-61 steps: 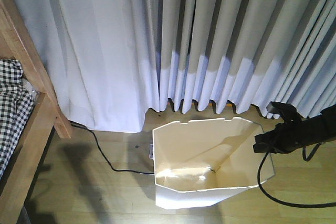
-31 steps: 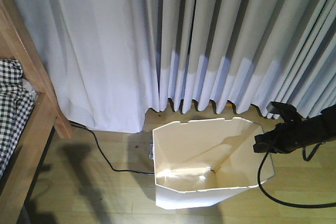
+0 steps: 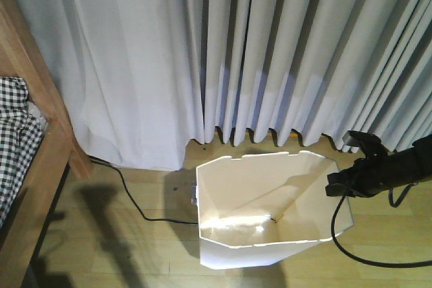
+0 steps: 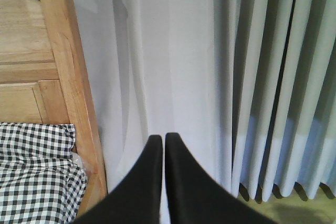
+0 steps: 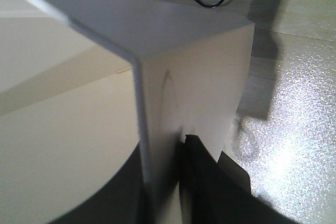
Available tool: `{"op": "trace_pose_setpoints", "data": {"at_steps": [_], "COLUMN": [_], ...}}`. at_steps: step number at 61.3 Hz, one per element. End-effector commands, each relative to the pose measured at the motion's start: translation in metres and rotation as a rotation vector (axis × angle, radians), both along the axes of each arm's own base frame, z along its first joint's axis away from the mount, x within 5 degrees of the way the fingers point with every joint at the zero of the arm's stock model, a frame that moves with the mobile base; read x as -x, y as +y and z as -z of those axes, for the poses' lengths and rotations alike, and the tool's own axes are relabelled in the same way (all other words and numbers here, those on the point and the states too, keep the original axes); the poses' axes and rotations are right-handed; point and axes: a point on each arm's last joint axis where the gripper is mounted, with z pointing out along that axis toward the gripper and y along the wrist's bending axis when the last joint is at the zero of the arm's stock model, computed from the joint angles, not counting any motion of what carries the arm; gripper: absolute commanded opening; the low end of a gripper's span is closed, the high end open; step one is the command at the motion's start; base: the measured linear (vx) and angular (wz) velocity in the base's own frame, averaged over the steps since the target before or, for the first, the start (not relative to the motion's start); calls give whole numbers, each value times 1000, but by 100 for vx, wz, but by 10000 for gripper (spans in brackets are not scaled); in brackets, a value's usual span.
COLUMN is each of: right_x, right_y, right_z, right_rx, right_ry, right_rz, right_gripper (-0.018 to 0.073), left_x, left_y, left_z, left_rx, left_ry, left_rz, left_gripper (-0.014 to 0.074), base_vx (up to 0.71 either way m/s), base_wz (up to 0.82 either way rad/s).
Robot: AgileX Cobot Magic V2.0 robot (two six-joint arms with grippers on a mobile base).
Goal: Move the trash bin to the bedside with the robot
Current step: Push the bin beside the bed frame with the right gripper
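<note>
I will release the white trash bin from my right gripper on the wooden floor [image 3: 237, 260] beside the black cable's end.
The white trash bin [image 3: 236, 193] is held tilted above the wooden floor below the curtain, its cream inside showing. My right gripper [image 3: 335, 185] is shut on the right side of its rim; in the right wrist view the bin wall [image 5: 199, 77] runs between the black fingers of the right gripper [image 5: 160, 153]. The bed's light wooden frame [image 3: 47, 133] and checked bedding [image 3: 13, 139] are at the far left, apart from the bin. My left gripper [image 4: 163, 139] is shut on nothing, pointing at the curtain beside the bed frame [image 4: 63, 77] and bedding [image 4: 37, 171].
A pale pleated curtain [image 3: 236, 52] hangs across the back, down to the floor. A black cable [image 3: 142, 210] trails over the floor from the bed's foot to the bin. Another black cable [image 3: 364, 261] loops under my right arm.
The curtain and the bedding have shifted very slightly in the front view. The bin and my right gripper hold the same place in the picture.
</note>
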Motion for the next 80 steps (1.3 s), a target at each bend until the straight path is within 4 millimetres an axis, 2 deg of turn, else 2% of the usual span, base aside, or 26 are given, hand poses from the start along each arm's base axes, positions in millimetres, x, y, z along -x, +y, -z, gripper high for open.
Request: {"op": "trace_pose_setpoints", "data": {"at_steps": [1,15,32,40,46,57,67,80], "right_x": [-10,-13,-30,-38,-44,-52,-62,-74], "right_y": [12,11,-7,-13,-15,-18,-20,-20], "right_z": [-35,-35,-33,-29,-14,28,58,87], "right_rx": [-204,-202,-30,23,11,-11,-30,-77], "right_ry": [-66,-72,-98,-108,-50,74,106,114], "right_rz": [7,41,136,126,136,142,136,131], "right_gripper": [-5,-5,-5,-5,-3,-1,3,11], "left_x": [0,0,0,0,0,0,0,0], "left_y": [0,0,0,0,0,0,0,0], "left_z": [-1,-1,-1,-1,-1,-1,-1,-1], "left_rx": [4,4,4,4,4,4,4,4], "left_ry": [-63,-63,-63,-63,-63,-63,-63,-63], "left_rz": [4,4,4,4,4,4,4,4], "left_gripper": [-6,-6,-6,-6,-6,-6,-6,-6], "base_vx": [0,0,0,0,0,0,0,0], "base_wz": [-1,0,0,0,0,0,0,0]}}
